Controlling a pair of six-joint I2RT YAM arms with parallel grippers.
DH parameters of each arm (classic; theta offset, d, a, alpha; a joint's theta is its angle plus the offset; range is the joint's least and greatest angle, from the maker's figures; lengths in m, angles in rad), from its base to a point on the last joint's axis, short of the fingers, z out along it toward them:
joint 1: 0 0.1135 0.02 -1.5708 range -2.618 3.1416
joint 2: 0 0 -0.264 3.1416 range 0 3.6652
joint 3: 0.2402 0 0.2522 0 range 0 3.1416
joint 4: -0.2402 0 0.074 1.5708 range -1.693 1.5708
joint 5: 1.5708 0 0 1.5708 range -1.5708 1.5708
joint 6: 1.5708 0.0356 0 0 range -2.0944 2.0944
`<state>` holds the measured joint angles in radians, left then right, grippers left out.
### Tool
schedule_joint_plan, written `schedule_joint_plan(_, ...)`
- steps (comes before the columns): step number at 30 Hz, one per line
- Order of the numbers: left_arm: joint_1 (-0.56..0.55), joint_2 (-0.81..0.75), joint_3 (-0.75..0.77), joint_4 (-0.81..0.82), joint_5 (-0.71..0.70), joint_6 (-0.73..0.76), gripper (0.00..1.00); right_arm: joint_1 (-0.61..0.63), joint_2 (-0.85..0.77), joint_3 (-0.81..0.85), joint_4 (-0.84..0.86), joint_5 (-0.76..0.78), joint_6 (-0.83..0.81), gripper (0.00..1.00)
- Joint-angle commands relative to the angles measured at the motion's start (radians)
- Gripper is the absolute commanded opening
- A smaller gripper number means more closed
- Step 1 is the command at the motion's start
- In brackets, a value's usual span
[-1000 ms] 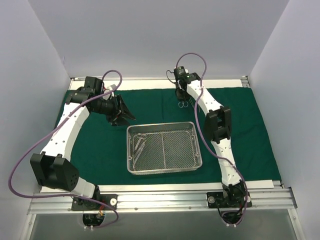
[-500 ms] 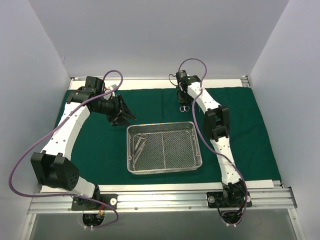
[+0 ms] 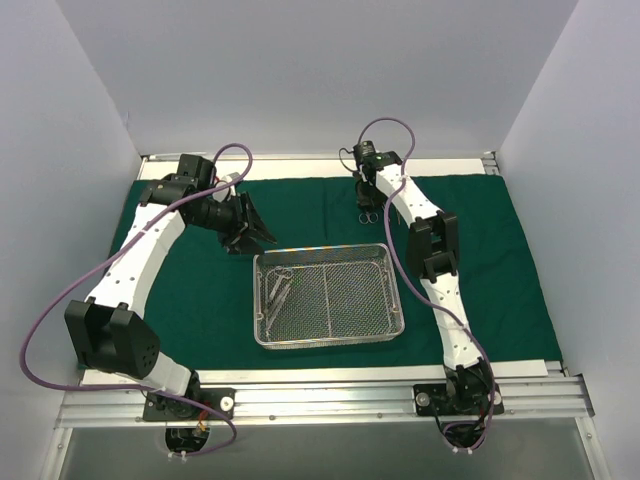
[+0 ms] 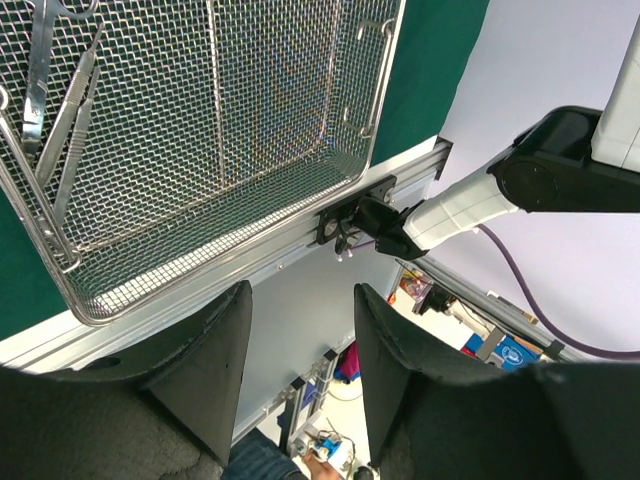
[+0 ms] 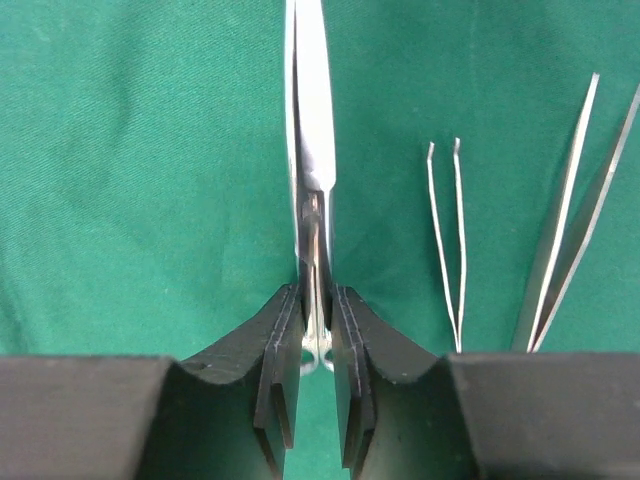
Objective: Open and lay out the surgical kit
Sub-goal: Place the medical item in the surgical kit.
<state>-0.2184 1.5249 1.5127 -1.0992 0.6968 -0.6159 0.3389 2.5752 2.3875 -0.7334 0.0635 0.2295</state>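
Observation:
The fingers of my left gripper need to close on the handles (image 3: 279, 277) (image 4: 45, 18) of the steel scissors inside the wire-mesh tray, just below the scissors' finger loops.
The dark green cloth (image 3: 190, 290) lies spread over the table. The silver wire-mesh tray (image 3: 330, 248) sits on it at the centre, with steel instruments (image 3: 278, 287) at its left end; the left wrist view shows them too (image 4: 50, 90). My left gripper (image 3: 250, 228) hovers open and empty just beyond the tray's far left corner. My right gripper (image 3: 367, 203) is at the far middle of the cloth, shut on a pair of steel scissors (image 5: 312, 200) lying along the cloth. Thin tweezers (image 5: 445, 240) and larger tweezers (image 5: 570, 230) lie on the cloth to their right.
White walls close in the table on three sides. A metal rail (image 3: 320, 395) runs along the near edge by the arm bases. The right arm (image 3: 435, 250) stretches over the cloth just right of the tray.
My left gripper has drifted slightly right toward the tray's far left corner. My right gripper shifted a little nearer with the scissors, then held still.

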Motion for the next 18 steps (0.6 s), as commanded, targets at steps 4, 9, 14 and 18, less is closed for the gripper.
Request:
schedule_joint_plan(4, -0.024, 0.011, 0.049, -0.03, 0.004, 0.031, 0.54, -0.008, 0.014, 0.029, -0.029, -0.002, 0.011, 0.22)
schedule_joint_plan(9, -0.042, 0.011, 0.058, -0.047, -0.014, 0.042, 0.57, -0.006, 0.011, 0.039, -0.027, -0.001, 0.014, 0.28)
schedule_joint_plan(14, -0.082, 0.027, 0.11, -0.076, -0.119, 0.087, 0.57, -0.005, -0.038, 0.11, -0.04, 0.01, 0.027, 0.3)
schedule_joint_plan(18, -0.169, 0.055, 0.11, -0.041, -0.285, 0.122, 0.54, -0.014, -0.166, 0.099, -0.035, 0.016, 0.036, 0.33)
